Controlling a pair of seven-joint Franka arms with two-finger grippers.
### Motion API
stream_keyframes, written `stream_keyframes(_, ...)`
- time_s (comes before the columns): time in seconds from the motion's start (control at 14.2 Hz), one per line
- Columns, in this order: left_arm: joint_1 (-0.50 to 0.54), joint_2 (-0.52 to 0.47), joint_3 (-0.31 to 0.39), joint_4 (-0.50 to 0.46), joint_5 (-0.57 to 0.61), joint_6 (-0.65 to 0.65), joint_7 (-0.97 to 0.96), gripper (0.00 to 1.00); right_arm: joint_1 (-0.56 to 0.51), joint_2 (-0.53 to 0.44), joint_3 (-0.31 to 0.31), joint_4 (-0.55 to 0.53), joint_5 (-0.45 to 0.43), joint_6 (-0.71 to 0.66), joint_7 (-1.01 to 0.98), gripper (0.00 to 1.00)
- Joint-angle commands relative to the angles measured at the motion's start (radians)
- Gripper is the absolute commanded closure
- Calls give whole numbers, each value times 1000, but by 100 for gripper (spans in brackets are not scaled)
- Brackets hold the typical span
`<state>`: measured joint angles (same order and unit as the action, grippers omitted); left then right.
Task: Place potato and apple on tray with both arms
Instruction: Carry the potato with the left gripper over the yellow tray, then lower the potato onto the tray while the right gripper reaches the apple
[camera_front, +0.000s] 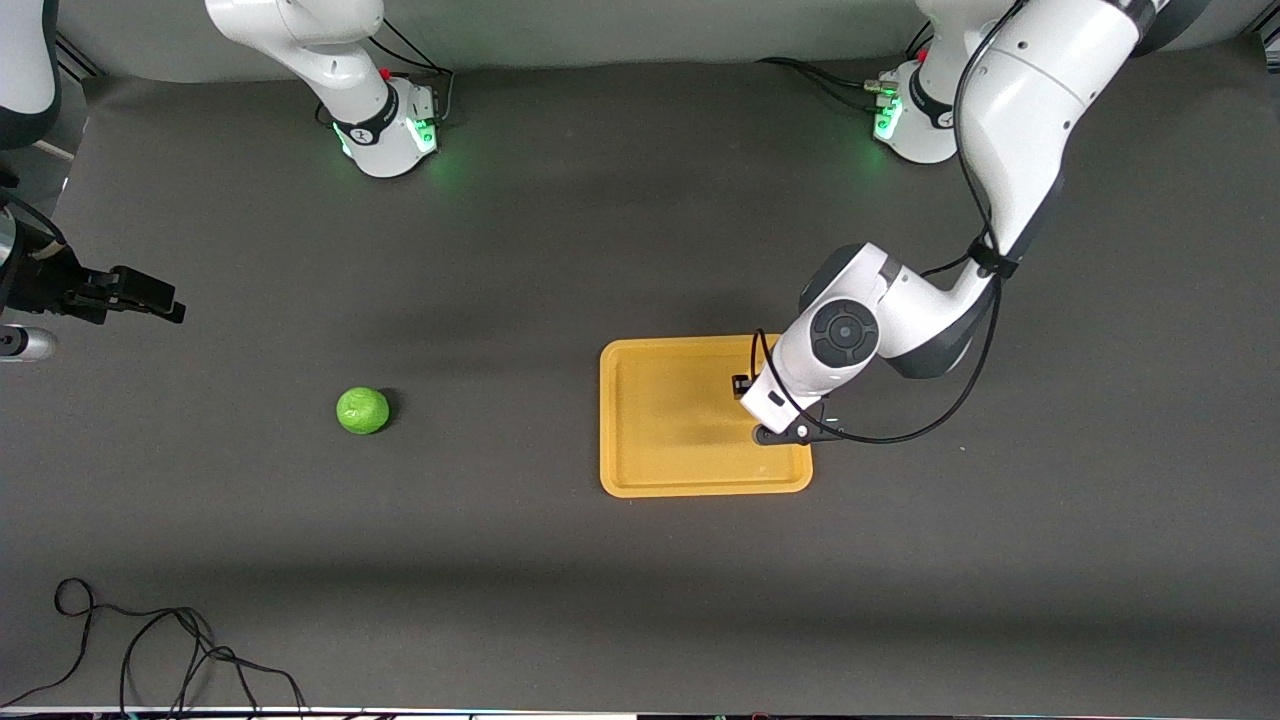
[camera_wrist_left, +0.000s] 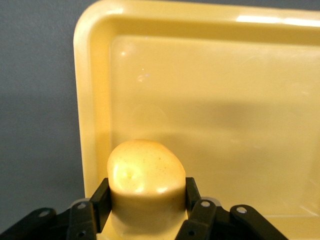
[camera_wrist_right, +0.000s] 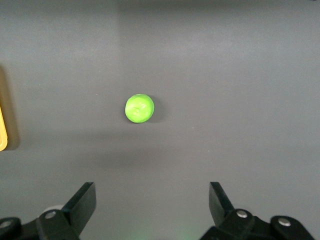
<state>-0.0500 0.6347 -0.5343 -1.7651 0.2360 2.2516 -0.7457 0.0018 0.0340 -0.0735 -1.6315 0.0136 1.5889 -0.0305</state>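
Note:
Next, my left gripper releases the potato, now held low over the tray's edge, so that it rests inside the yellow-orange tray's corner (camera_front: 769, 392) (camera_wrist_left: 140, 184) that is nearest to the base of the left arm.
The yellow-orange tray (camera_front: 680, 420) lies mid-table. My left gripper (camera_wrist_left: 145, 192) is shut on the lumpy yellow potato (camera_wrist_left: 145, 172) and holds it low over the tray (camera_wrist_left: 225, 100), at the tray's edge toward the left arm's end of the table. In the front view the left wrist (camera_front: 845, 335) hides the potato and most of the fingers. The green apple (camera_front: 362, 410) sits on the mat toward the right arm's end. My right gripper (camera_front: 150, 295) is open and empty, above the mat well apart from the apple (camera_wrist_right: 139, 108).
A black cable (camera_front: 150, 650) loops on the mat near the front camera, toward the right arm's end. The right arm's own silver wrist camera (camera_front: 25, 343) shows at the view's edge. The two arm bases (camera_front: 390, 130) (camera_front: 915, 120) stand farthest from the front camera.

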Motion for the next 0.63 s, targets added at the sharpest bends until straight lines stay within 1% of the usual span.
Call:
stream_keyframes(0.0, -13, 3, 10, -10, 39, 13, -58, 100, 12, 1, -11, 4, -4, 5, -14, 0)
stream_keyframes(0.21, -13, 16, 16, -10, 39, 11, -75, 100, 20, 15, -3, 7, 15, 16, 1, 0)
stream_keyframes(0.35, -14, 19, 28, -10, 39, 14, -75, 100, 61, 12, -5, 6, 19, 32, 3, 0)
stream_keyframes(0.42, -13, 20, 28, -10, 39, 19, -75, 93, 63, 11, -3, 6, 22, 43, 4, 0)
stream_keyframes(0.56, -13, 31, 30, -10, 39, 22, -77, 67, 66, 10, -2, 4, 22, 69, 1, 0)
